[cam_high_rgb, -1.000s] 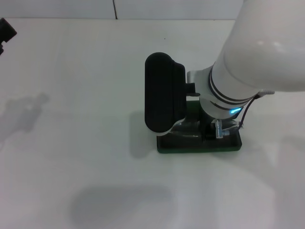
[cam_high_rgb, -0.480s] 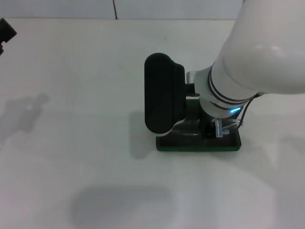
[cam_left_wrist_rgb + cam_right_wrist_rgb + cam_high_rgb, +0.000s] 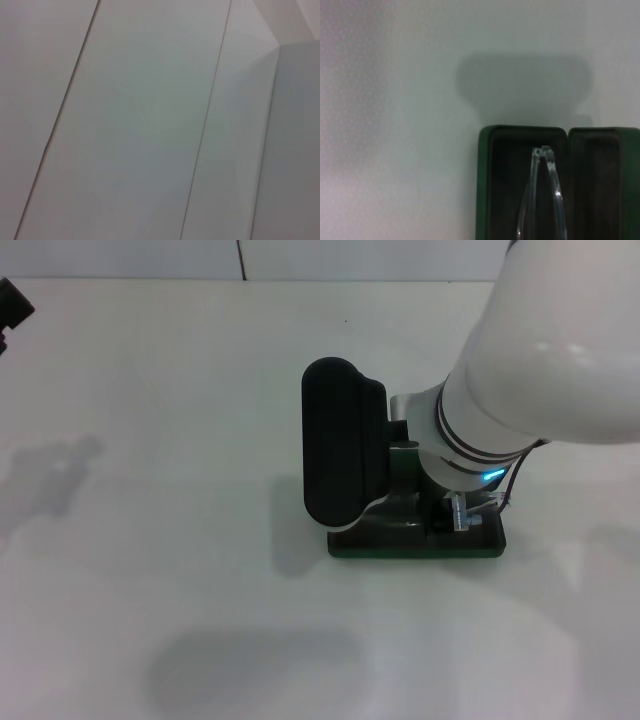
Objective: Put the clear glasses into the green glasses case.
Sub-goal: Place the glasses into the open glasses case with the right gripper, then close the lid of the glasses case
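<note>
Next, my right gripper lets go of the clear glasses in the near half of the open green glasses case (image 3: 425,527). The glasses now point into its dark lining.
The green glasses case (image 3: 415,543) lies open at the table's middle, partly hidden under my right gripper. My right gripper (image 3: 447,508) hangs low over the case's base, mostly hidden under the white wrist. The clear glasses (image 3: 463,513) stick out from beneath it. In the right wrist view the clear glasses (image 3: 543,195) point into the dark lining of the green glasses case (image 3: 485,185), with the hinge end near the case's end wall. My left gripper (image 3: 12,306) is parked at the table's far left edge.
The white table (image 3: 160,490) spreads around the case. A blue light (image 3: 490,476) glows on the right wrist. The left wrist view shows only pale flat panels (image 3: 150,125).
My right arm has sunk slightly toward the case with the glasses. The case and its lid have shifted a touch to the left.
</note>
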`<state>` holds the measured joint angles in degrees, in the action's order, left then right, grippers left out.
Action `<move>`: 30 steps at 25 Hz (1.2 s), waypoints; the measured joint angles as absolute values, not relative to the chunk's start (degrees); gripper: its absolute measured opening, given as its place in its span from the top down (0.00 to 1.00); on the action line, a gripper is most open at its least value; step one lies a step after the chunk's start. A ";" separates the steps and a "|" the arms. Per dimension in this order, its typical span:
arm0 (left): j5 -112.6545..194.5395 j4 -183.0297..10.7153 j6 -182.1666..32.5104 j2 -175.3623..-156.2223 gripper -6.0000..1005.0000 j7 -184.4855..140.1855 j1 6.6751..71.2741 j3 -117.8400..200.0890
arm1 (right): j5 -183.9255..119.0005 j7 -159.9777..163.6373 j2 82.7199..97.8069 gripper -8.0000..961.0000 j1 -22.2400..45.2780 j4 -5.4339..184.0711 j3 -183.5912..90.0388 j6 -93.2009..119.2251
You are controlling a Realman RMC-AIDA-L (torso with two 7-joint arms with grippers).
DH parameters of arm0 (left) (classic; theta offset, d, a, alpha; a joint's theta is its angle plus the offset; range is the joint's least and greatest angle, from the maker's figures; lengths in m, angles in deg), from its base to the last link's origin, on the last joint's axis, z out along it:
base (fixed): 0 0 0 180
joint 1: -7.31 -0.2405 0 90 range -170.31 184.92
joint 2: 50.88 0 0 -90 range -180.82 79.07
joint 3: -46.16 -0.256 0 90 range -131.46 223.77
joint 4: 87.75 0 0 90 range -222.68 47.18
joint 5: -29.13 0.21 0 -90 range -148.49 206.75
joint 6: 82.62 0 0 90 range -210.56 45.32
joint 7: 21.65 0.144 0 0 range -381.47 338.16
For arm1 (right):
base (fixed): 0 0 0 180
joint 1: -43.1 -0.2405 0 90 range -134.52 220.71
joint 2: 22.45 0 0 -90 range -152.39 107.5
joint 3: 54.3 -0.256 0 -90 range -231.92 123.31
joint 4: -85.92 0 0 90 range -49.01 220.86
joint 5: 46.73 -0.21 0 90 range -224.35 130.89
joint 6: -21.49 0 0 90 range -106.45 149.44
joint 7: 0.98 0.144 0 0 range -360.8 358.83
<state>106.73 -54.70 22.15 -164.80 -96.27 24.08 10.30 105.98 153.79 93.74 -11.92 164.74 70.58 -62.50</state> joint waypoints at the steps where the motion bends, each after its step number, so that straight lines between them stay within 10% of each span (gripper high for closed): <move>1: 106.74 -54.70 22.15 -164.80 0.90 -96.27 24.07 10.30 | 105.98 153.79 93.74 0.84 -11.92 164.75 70.58 -62.54; 30: 106.74 -54.63 22.45 -164.85 0.90 -96.28 23.15 10.21 | 106.01 155.11 93.74 0.81 -9.32 172.68 71.19 -64.74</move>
<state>106.74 -54.63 22.45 -164.85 -96.28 23.15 10.21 106.01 155.11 93.74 -9.32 172.68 71.19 -64.74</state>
